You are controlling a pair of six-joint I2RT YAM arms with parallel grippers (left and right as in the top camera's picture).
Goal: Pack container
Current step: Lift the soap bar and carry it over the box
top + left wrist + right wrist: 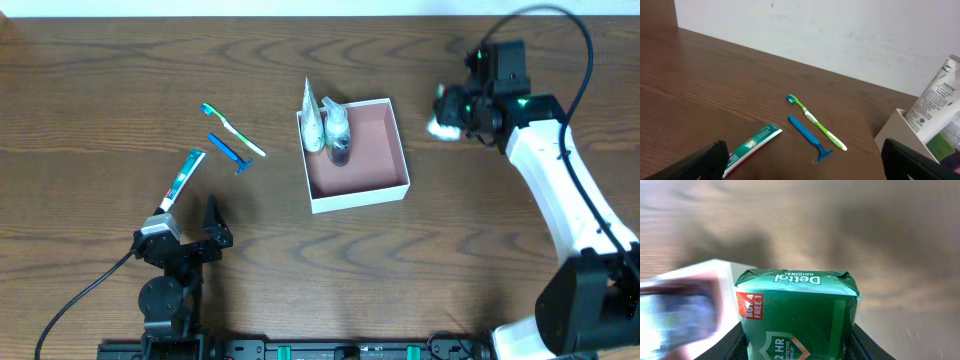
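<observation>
My right gripper will drop the green Dettol soap pack in the container's front corner (pixel 322 181) near the clear bottle.
The container (pixel 390 178), a shallow white box with a dusty-pink floor, sits mid-table; it also shows in the left wrist view (pixel 892 131). A white tube (pixel 313 118) and a small clear bottle (pixel 338 135) lean in its left end. My right gripper (pixel 447 110) is shut on a green Dettol soap pack (pixel 797 312) and holds it right of the container, above the table. My left gripper (pixel 205 235) is open and empty at the front left. A toothpaste tube (pixel 183 178), a blue razor (pixel 230 152) and a green toothbrush (pixel 233 130) lie left of the container.
The wood table runs to a white wall at the back. The left arm's cable trails off the front left. The right arm reaches in from the front right corner.
</observation>
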